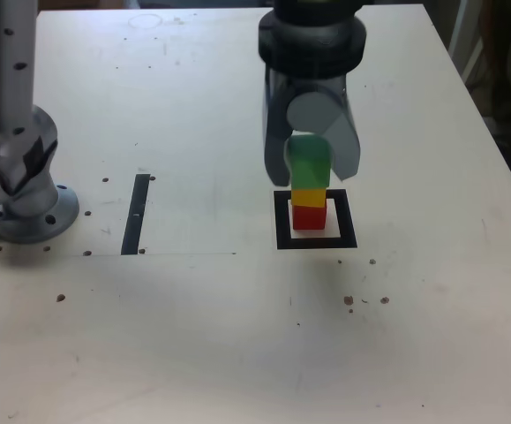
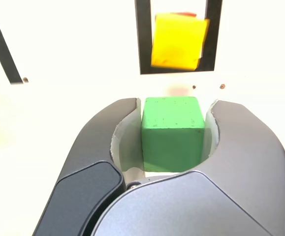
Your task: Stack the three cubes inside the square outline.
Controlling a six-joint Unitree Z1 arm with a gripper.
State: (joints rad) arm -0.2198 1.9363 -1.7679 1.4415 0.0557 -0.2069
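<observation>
My gripper needs to release the green cube on top of the yellow cube point(image 1: 319, 161) point(image 2: 182, 40).
A red cube point(image 1: 309, 216) sits inside the black square outline point(image 1: 317, 242), and a yellow cube point(image 1: 310, 197) rests on top of it. Off to the near side of the yellow one is the green cube point(image 1: 310, 162), with my gripper point(image 1: 311, 168) shut on it from both sides. Its underside only seems to meet the yellow cube's top in the exterior view, and it does not rest there. In the wrist view the green cube point(image 2: 173, 132) fills the gap in my gripper point(image 2: 174, 105). Beyond it the yellow cube point(image 2: 178, 42) lies within the outline point(image 2: 143, 39), with a sliver of red point(image 2: 184, 14) behind.
A narrow straight black strip point(image 1: 136, 214) lies on the pale table at the exterior view's left, near the arm's grey base point(image 1: 21, 194). Small dark specks point(image 1: 349, 300) dot the surface. The table's edge point(image 1: 493, 132) runs along the exterior view's right.
</observation>
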